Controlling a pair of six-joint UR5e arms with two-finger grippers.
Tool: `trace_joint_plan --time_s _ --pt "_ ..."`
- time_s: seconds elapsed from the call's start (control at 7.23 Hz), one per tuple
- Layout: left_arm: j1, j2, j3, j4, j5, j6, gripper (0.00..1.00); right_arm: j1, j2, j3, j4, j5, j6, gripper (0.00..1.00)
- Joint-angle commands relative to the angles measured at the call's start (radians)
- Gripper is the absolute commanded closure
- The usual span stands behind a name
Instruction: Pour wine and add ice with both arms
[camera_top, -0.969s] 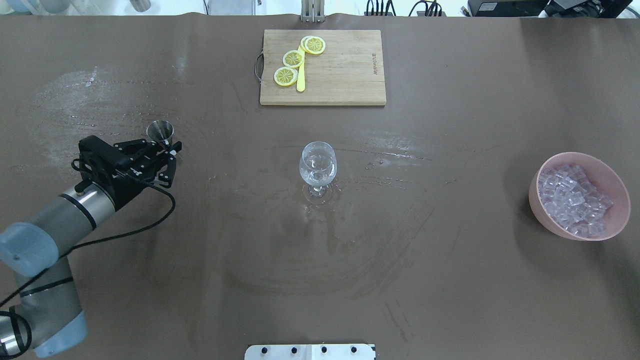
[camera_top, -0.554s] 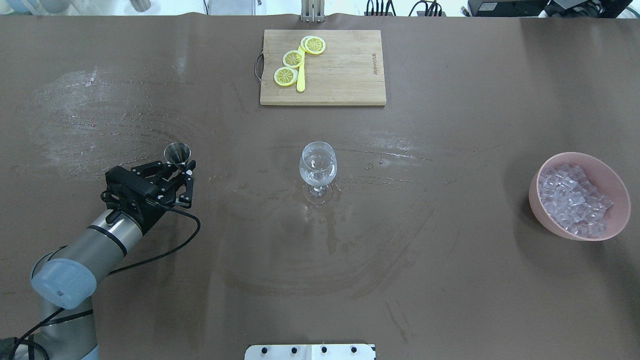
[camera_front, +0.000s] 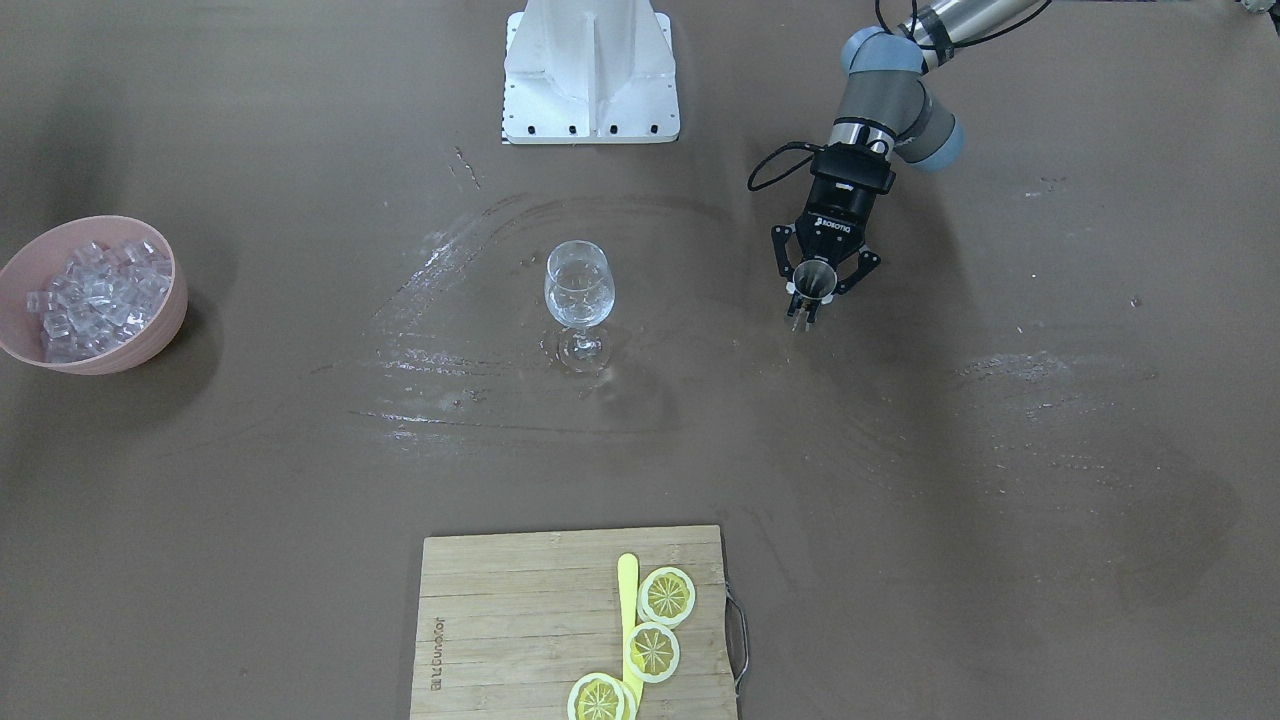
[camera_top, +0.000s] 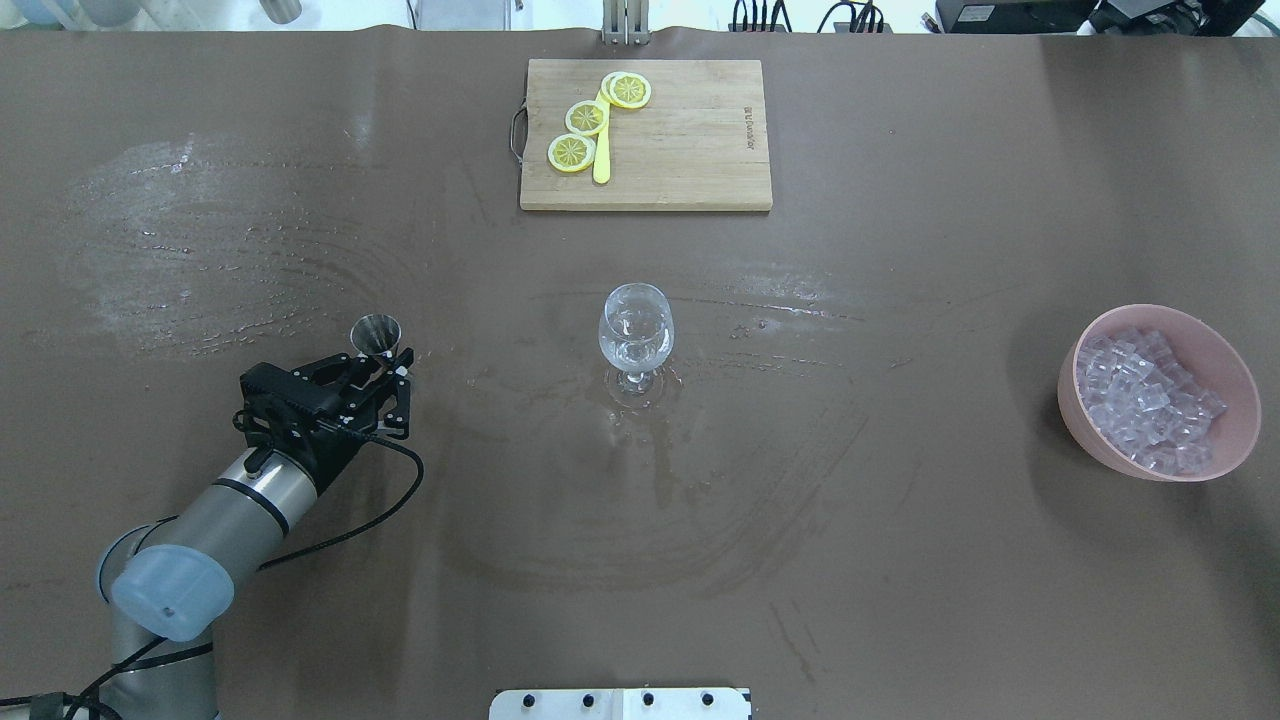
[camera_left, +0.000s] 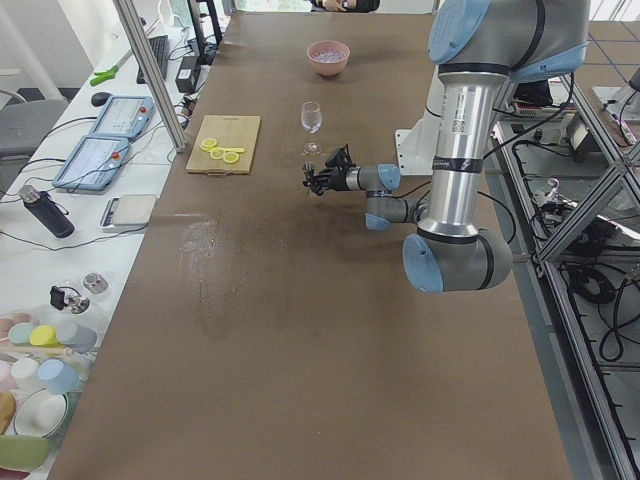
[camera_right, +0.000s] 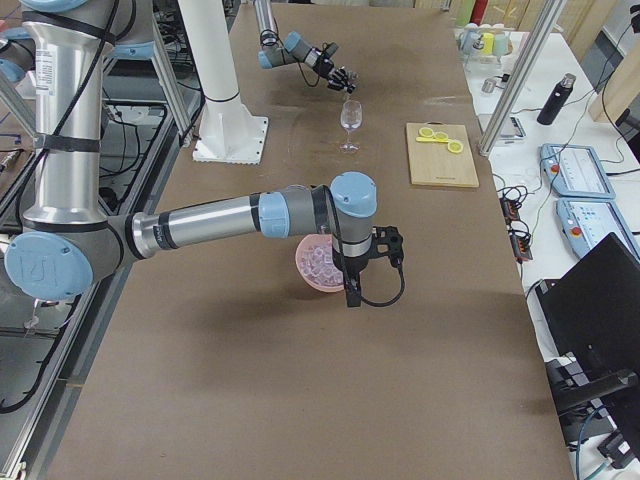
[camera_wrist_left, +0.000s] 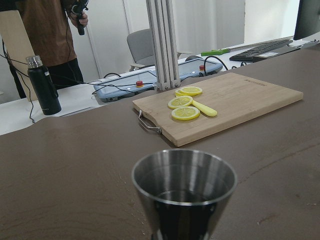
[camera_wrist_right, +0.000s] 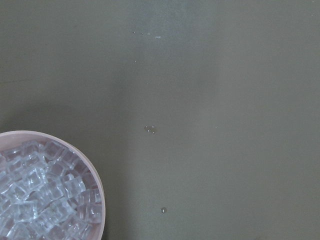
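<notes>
My left gripper needs to set the jigger cup down on the brown table (camera_front: 877, 347) between the wine glass and the outer wet patch.
My left gripper (camera_top: 384, 366) is shut on a small steel jigger cup (camera_top: 378, 333), held upright above the brown table, well to the left of the clear wine glass (camera_top: 636, 335). In the front-facing view the gripper (camera_front: 815, 292) and jigger (camera_front: 813, 282) are to the right of the glass (camera_front: 579, 290). The left wrist view shows the jigger (camera_wrist_left: 184, 192) close up. The ice (camera_top: 1145, 400) is heaped in a pink bowl (camera_top: 1085, 432) at the far right. My right gripper (camera_right: 350, 296) hangs to the right of that bowl; I cannot tell whether it is open or shut. Its wrist view shows ice (camera_wrist_right: 40, 197).
A wooden cutting board (camera_top: 690, 150) with lemon slices (camera_top: 586, 117) and a yellow knife lies at the table's far edge. The white base block (camera_top: 620, 703) sits at the near edge. Wet streaks mark the table around the glass.
My left gripper has carried the jigger to the right and nearer to the robot, closing on the wine glass. The glass, bowl and board have not moved.
</notes>
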Motion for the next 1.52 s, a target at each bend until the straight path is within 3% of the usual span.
trace_joint_plan --time_s 0.0,0.69,1.38 --pt "0.004 -0.017 0.028 -0.050 -0.009 -0.055 1.00 0.000 0.000 0.000 0.001 0.000 0.000 0.00" --pt "0.003 0.042 0.031 -0.133 -0.010 -0.045 1.00 0.000 0.000 0.005 0.001 0.000 0.000 0.00" --pt "-0.104 0.121 0.077 -0.258 -0.164 -0.043 1.00 0.000 0.000 0.006 0.001 0.000 0.000 0.00"
